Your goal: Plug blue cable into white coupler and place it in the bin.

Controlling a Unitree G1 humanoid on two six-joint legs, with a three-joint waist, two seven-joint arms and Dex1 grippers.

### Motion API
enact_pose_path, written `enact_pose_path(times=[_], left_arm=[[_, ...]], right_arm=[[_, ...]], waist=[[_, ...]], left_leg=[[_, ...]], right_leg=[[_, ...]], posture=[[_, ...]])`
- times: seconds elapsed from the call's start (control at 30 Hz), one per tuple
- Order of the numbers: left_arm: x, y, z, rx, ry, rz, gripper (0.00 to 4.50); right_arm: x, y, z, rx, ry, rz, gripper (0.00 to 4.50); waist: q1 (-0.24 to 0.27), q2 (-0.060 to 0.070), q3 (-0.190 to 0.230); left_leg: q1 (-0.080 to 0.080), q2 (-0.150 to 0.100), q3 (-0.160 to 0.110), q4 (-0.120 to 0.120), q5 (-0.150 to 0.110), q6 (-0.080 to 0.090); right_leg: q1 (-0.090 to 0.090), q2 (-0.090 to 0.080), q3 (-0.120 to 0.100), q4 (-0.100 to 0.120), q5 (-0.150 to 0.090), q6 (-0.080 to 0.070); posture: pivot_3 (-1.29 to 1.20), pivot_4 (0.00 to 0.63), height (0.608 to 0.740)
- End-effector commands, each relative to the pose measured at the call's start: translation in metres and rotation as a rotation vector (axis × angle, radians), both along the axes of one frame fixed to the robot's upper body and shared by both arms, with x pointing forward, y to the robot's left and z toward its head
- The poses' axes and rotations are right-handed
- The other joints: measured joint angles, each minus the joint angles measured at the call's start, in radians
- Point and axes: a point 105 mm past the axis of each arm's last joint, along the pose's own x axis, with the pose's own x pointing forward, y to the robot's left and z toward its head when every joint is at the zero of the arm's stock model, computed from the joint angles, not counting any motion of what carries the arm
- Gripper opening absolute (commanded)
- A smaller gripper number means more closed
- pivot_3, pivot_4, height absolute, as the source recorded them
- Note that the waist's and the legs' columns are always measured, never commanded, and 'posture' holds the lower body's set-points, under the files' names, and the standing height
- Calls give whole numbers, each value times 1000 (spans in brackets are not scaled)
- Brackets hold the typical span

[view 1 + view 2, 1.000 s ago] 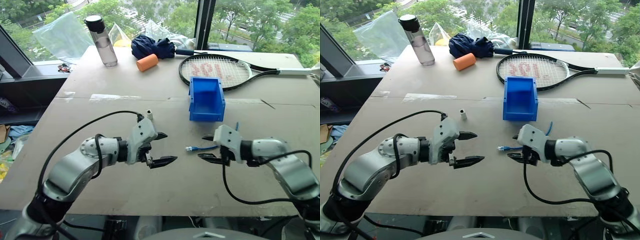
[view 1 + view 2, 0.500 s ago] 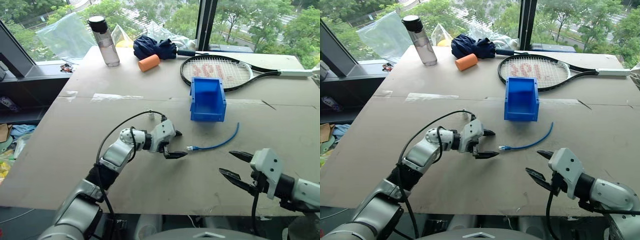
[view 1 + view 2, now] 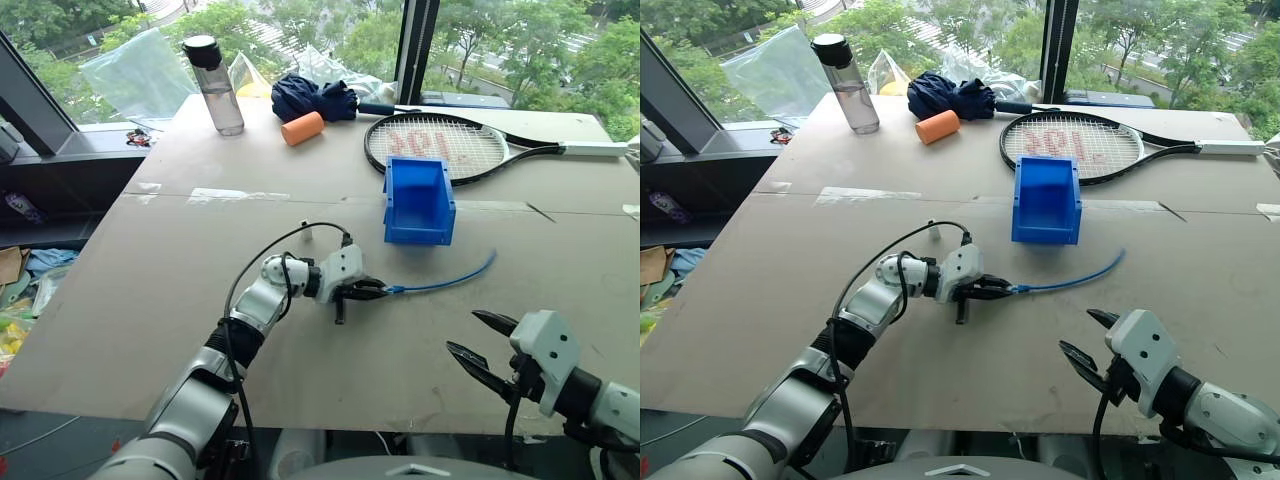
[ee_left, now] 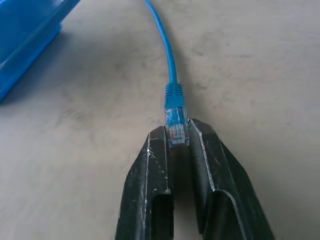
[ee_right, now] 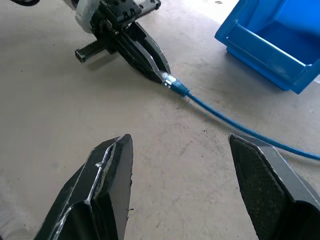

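I should lift the blue cable, still low over the table at its plug, and then release it from my left gripper into the fingers of my right gripper high above the table (image 3: 417, 240).
The blue cable (image 3: 442, 283) lies on the table in front of the bin (image 3: 418, 232), curving off to the right. My left gripper (image 3: 380, 291) is shut on the cable's clear plug (image 4: 175, 120), low over the table; the plug sticks out past the fingertips (image 4: 159, 145). The right wrist view looks across at that grip (image 5: 163, 76). The white coupler (image 3: 307, 234) stands alone on the table, behind the left forearm. Near the table's front edge my right gripper (image 3: 482, 340) is open and holds nothing, well apart from the cable.
At the back of the table lie a tennis racket (image 3: 440, 143), an orange foam cylinder (image 3: 301, 128), a dark blue bundle (image 3: 315, 98) and a water bottle (image 3: 217, 85). Bare table spreads between the two grippers and to the left.
My left gripper moved right to the cable's end and shut on the plug. My right gripper drew back from the cable toward the table's front edge, still open.
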Motion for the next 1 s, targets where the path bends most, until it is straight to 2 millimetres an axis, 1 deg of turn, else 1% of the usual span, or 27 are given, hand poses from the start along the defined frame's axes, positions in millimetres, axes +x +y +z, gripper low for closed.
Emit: enact_pose_path(times=[0.03,0.23,0.27,0.33,0.4,0.43,0.47,0.53,0.6,0.7,0.77,0.87,0.97,1.0], left_arm=[[-12,-3,-11,24,46,-63,73],[-6,-1,-7,7,54,-32,73],[-4,0,-5,-7,68,-23,73],[-2,5,11,-97,179,9,73],[-8,12,37,-218,359,-2,73],[-12,15,46,-252,418,-14,73],[-18,20,60,-298,518,-39,73],[-24,27,81,-358,628,-56,73],[-26,30,99,-411,696,-52,73],[-30,31,121,-464,751,-49,73],[-34,32,130,-487,770,-48,73],[-37,31,138,-503,780,-36,73],[-41,28,144,-518,791,-41,0],[-43,26,145,-515,793,-49,0]], right_arm=[[2,4,5,2,-43,12,3060],[11,7,6,27,-58,4,3060],[13,9,6,56,-49,-6,3060],[17,14,5,170,12,-45,3060],[21,25,10,401,75,-79,3060],[23,28,12,490,100,-93,3060],[24,32,14,572,126,-88,3060],[24,41,19,659,156,-64,3060],[29,49,30,751,154,-48,3060],[34,59,46,851,155,-19,3060],[39,66,54,905,159,2,3060],[44,71,61,947,175,39,3060],[47,75,65,972,197,84,2282],[49,75,67,980,198,90,1818]], waist=[[-1,0,0],[-1,0,0],[-1,0,0],[-2,-1,0],[-6,0,1],[-9,0,2],[-12,0,2],[-22,1,3],[-24,1,3],[-26,1,3],[-27,1,3],[-29,2,4],[-28,2,4],[-28,2,4]], left_leg=[[0,0,0,0,0,0],[0,0,0,0,0,0],[0,0,0,0,0,0],[0,0,-1,0,0,0],[-1,1,-1,0,0,0],[-1,1,-2,0,0,0],[-1,2,-3,-1,0,0],[-2,3,-5,-1,0,0],[-2,3,-6,-1,0,0],[-1,2,-12,-1,0,0],[-1,1,-13,-1,0,0],[-2,1,-15,-1,0,0],[-2,1,-17,-1,0,0],[-2,1,-17,-1,0,0]], right_leg=[[0,0,0,0,0,0],[0,0,0,0,0,0],[0,0,0,0,0,0],[0,0,0,0,0,0],[-1,1,-1,1,0,0],[-1,1,-1,1,0,0],[-1,1,-2,1,0,0],[-1,2,-4,2,0,0],[-1,1,-4,2,0,0],[0,1,-5,1,0,1],[0,1,-6,1,0,1],[0,1,-7,2,1,2],[0,1,-9,2,1,2],[0,1,-9,2,1,2]], posture=[[0,150,740],[0,150,740],[0,150,740],[0,150,740],[0,150,740],[0,150,740],[0,150,740],[0,150,740],[0,150,740],[0,150,740],[0,150,740],[0,150,740],[0,150,740],[0,150,740]])
